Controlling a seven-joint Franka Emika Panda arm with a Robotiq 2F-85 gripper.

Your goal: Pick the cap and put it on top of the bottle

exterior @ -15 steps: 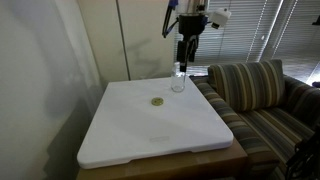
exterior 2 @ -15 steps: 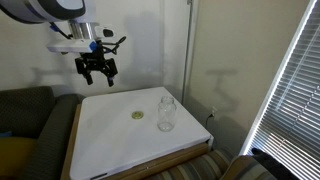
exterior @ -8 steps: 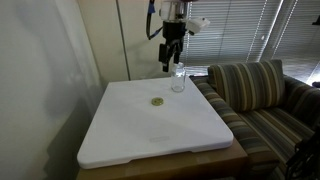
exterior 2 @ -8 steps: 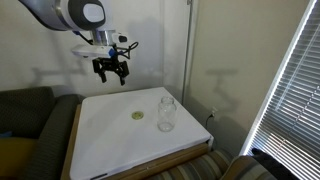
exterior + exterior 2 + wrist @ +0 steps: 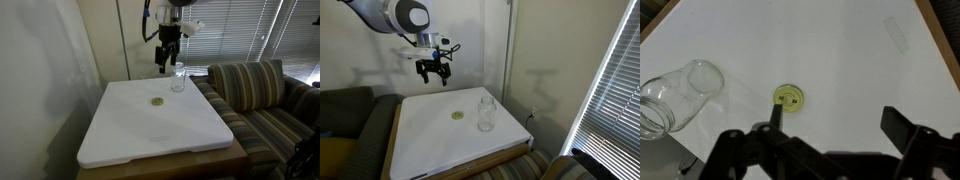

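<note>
The yellow-gold cap is on the white board. Next, my gripper moves down to it and closes on opposite sides of the cap's rim (image 5: 157, 101) (image 5: 789, 98).
The cap (image 5: 157, 102) is a small flat yellow-gold disc lying on the white board; it also shows in the other exterior view (image 5: 458, 116) and in the wrist view (image 5: 789, 97). The clear bottle (image 5: 178, 78) stands upright near the board's far edge, seen too in an exterior view (image 5: 486, 113) and at the left of the wrist view (image 5: 675, 93). My gripper (image 5: 163, 62) hangs high above the board, open and empty, also seen in an exterior view (image 5: 433, 77). In the wrist view my gripper (image 5: 835, 125) has its jaws spread wide, one fingertip overlapping the cap's edge in the picture.
The white board (image 5: 130, 135) lies on a wooden table. A striped sofa (image 5: 265, 95) stands beside it. A wall and a pole (image 5: 510, 50) stand behind, and window blinds (image 5: 615, 90) are to the side.
The gripper has shifted sideways over the board, away from above the bottle toward the cap's side, and stays high. Cap and bottle have not moved.
</note>
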